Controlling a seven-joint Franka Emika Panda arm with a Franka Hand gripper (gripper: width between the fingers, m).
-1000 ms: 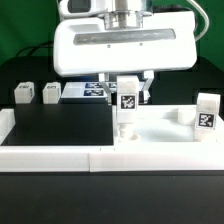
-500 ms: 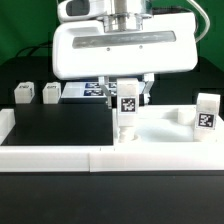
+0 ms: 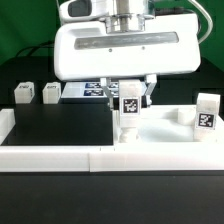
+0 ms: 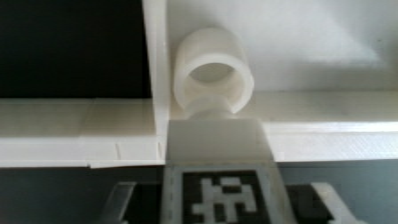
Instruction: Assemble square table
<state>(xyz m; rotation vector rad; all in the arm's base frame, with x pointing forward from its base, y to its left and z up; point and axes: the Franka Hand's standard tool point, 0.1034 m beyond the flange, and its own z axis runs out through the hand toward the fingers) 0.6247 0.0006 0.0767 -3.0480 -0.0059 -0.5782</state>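
Note:
The tagged white leg, now held upright at the near corner, will be let go by my gripper upright in the rounded near corner hole of the white tabletop [image 3: 131, 137] [image 4: 214, 74].
My gripper [image 3: 129, 98] is shut on a white block leg [image 3: 128, 106] with a black-and-white tag. It holds the leg upright at the near left corner of the white square tabletop [image 3: 165, 136], which lies at the exterior view's right. In the wrist view the leg [image 4: 222, 170] sits between my fingers [image 4: 139, 200], right by the tabletop's rounded corner hole [image 4: 215, 73]. A second leg [image 3: 207, 112] stands at the tabletop's right side. Two more legs [image 3: 22, 94] [image 3: 50, 94] lie on the black table at the left.
The marker board [image 3: 84, 91] lies flat behind the gripper. A long low white border wall [image 3: 55, 156] runs along the front and turns up the left side [image 3: 6, 124]. The black table surface [image 3: 60, 120] lies between the wall and the tabletop.

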